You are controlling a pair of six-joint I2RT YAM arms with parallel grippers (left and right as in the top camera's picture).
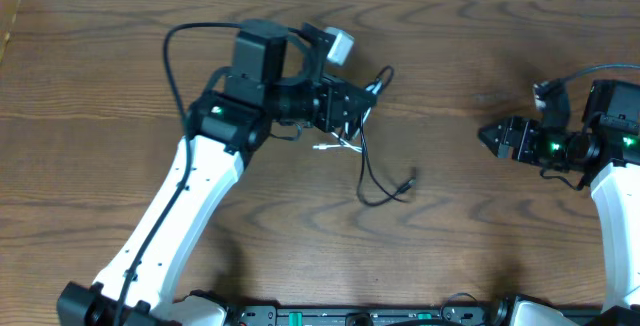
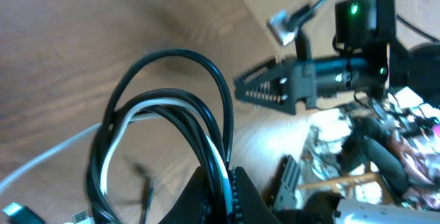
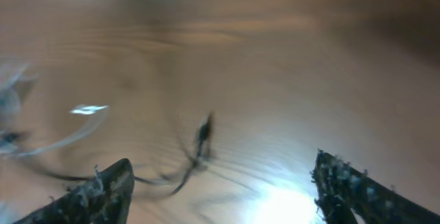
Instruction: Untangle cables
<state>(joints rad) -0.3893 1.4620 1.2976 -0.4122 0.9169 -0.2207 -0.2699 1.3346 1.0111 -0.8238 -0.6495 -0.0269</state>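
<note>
The black cable and the white cable are coiled together in my left gripper. Next, my right gripper takes the black cable's loop (image 1: pixel 389 72) and pulls it out.
My left gripper (image 1: pixel 352 106) is shut on a bundle of the black cable (image 2: pixel 206 86) and the white cable (image 2: pixel 137 110), pinched together between its jaws (image 2: pixel 227 196). In the overhead view the black cable (image 1: pixel 375 181) hangs from the gripper down to the table and curls to a plug end (image 1: pixel 410 178). A white plug end (image 1: pixel 325 147) pokes out under the gripper. My right gripper (image 1: pixel 497 136) is open and empty at the right, apart from the cables. In the right wrist view (image 3: pixel 220 189) the blurred black plug (image 3: pixel 203 136) lies ahead of its fingers.
The wooden table (image 1: pixel 120 76) runs under both arms. The left wrist view shows my right arm (image 2: pixel 323 76) and, past the table's edge, a clutter of parts (image 2: pixel 371 155). A thick black wire (image 1: pixel 180 41) loops off the left arm.
</note>
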